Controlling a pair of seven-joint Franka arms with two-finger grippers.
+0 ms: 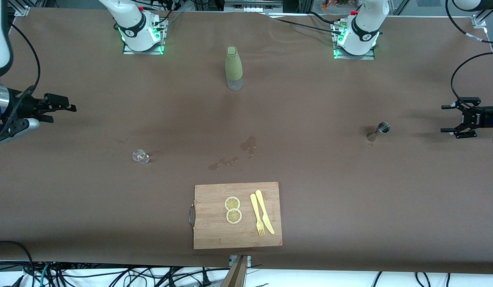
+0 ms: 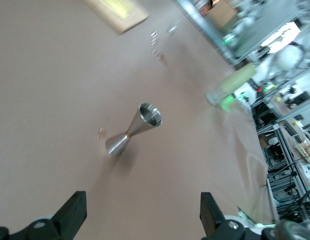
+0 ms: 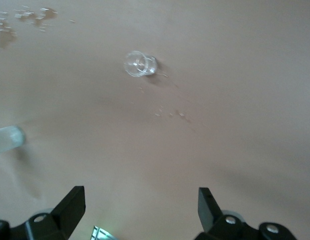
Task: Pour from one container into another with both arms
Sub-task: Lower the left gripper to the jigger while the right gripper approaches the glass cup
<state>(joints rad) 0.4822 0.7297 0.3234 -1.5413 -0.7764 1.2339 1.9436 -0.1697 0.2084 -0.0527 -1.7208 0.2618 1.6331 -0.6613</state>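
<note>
Next, my left gripper moves to the steel jigger's narrow middle [image 1: 377, 131] [image 2: 128, 134] and closes there, under the jigger's upper cup.
A small steel jigger [image 1: 379, 130] [image 2: 134, 129] stands upright on the brown table toward the left arm's end. My left gripper [image 1: 443, 118] [image 2: 142, 210] hovers open over the table edge at that end, apart from the jigger, holding nothing. A small clear glass [image 1: 140, 156] [image 3: 139, 64] sits toward the right arm's end. My right gripper [image 1: 61, 111] [image 3: 139, 205] hangs open and empty over that end of the table, well apart from the glass. A green-sleeved bottle [image 1: 233, 67] [image 2: 230, 85] stands upright between the two arm bases.
A wooden cutting board [image 1: 214, 235] lies near the front edge, carrying two lemon slices [image 1: 233, 209], a yellow fork [image 1: 257, 215] and a knife [image 1: 265, 211]. Wet spill marks [image 1: 248, 145] dot the table's middle. Cables hang past the front edge.
</note>
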